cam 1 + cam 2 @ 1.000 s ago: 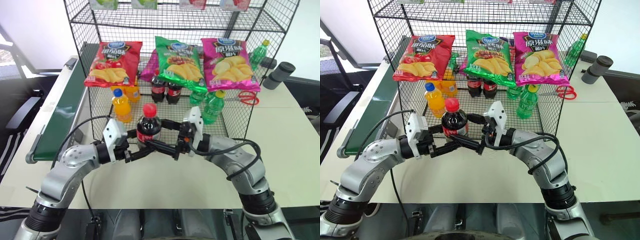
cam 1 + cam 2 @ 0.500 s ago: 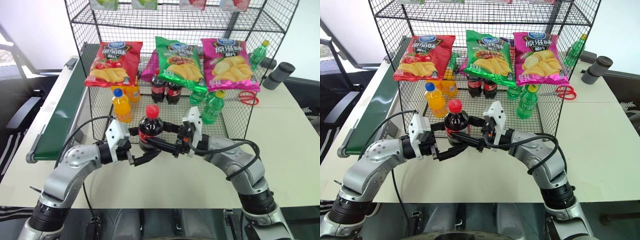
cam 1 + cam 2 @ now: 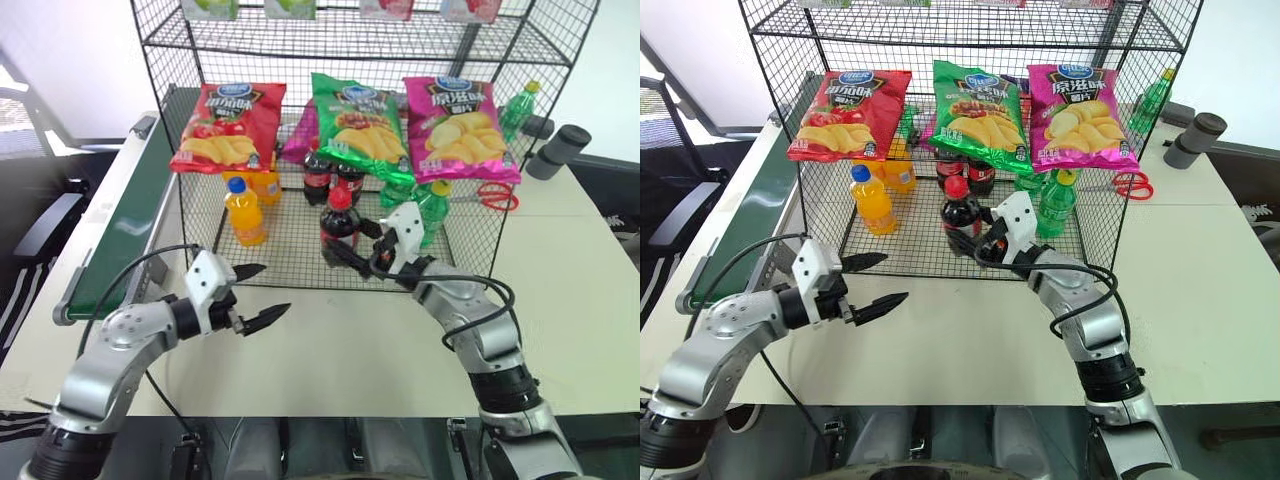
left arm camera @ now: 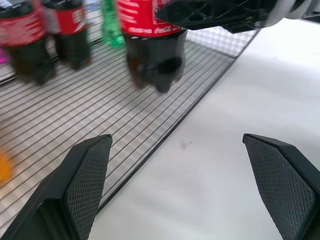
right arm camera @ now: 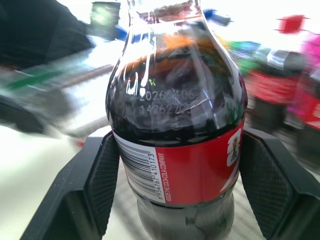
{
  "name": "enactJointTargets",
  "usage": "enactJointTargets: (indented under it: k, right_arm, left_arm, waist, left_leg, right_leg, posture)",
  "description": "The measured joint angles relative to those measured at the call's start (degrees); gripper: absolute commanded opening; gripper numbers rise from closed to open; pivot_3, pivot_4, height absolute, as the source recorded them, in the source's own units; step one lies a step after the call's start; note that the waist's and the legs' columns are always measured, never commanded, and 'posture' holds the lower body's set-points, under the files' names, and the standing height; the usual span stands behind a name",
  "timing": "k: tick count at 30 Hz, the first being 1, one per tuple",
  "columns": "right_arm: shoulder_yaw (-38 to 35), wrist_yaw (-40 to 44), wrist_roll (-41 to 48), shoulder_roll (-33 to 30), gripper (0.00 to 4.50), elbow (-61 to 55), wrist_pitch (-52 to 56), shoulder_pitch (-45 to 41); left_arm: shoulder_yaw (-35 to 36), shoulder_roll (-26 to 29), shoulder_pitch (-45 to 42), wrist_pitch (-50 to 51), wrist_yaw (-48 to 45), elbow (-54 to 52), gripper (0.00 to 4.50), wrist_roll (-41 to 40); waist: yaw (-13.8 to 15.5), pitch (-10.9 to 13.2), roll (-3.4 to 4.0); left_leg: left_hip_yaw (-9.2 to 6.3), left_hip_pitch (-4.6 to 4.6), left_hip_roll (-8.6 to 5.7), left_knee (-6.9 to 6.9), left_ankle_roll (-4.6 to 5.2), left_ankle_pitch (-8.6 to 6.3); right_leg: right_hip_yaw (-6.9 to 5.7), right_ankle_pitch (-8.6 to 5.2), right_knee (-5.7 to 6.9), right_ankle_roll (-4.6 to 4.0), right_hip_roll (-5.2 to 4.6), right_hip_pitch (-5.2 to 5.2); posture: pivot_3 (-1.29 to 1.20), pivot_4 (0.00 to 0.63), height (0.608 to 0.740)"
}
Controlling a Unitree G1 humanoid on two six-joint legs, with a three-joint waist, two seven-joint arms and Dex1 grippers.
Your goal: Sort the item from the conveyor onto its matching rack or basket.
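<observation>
My right gripper should set the cola bottle on the rack's grid bottom in front of the two other colas [image 3: 347, 243]. The cola bottle is upright over the grid's front now.
The item, a small cola bottle [image 3: 338, 222] with a red cap and red label, is upright over the front of the black wire rack's grid floor [image 3: 290, 283]. My right gripper [image 3: 352, 256] is shut on its lower body; in the right wrist view its fingers [image 5: 101, 186] press both sides of the cola bottle [image 5: 179, 125]. Whether the bottle's base touches the grid I cannot tell. My left gripper [image 3: 272, 290] is open and holds nothing, over the white table in front of the rack. The dark green conveyor [image 3: 128, 232] runs along the left.
Two other colas [image 3: 330, 180], an orange-drink bottle [image 3: 243, 212] and a green bottle [image 3: 430, 205] stand on the rack floor. Red, green and pink crisp bags [image 3: 360, 120] hang above them. Red scissors [image 3: 495, 195] and a grey cylinder [image 3: 560, 150] lie at the right.
The left gripper opened, let go of the cola and drew back to the left. The right gripper shut on the bottle and carried it back and to the right over the rack floor.
</observation>
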Motion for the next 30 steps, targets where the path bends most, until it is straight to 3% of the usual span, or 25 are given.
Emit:
enactJointTargets:
  k: [15, 30]
  right_arm:
    - [-2.0, -6.5, -10.0, 9.8, 2.94, 37.0, -24.6, -13.5]
    - [-4.2, -4.9, -10.4, 11.1, 2.94, 47.1, -30.3, -17.3]
  left_arm:
    - [1.2, -1.4, 0.0, -1.7, 0.1, 0.6, 4.46, -0.2]
    - [1.8, -3.0, -0.4, -3.8, 2.8, 0.1, 4.46, 0.7]
  waist:
    - [-0.3, 0.0, 0.02]
    - [-1.4, 0.0, 0.04]
  left_leg:
    - [0.03, 0.01, 0.02, 0.01, -0.02, 0.01]
    - [0.03, 0.02, 0.01, 0.0, -0.02, 0.01]
  right_leg:
    - [0.03, 0.0, 0.12, 0.0, -0.05, -0.04]
    - [0.03, 0.0, 0.16, 0.0, -0.12, -0.04]
  posture:
    - [0.0, 0.15, 0.74]
    - [0.0, 0.15, 0.74]
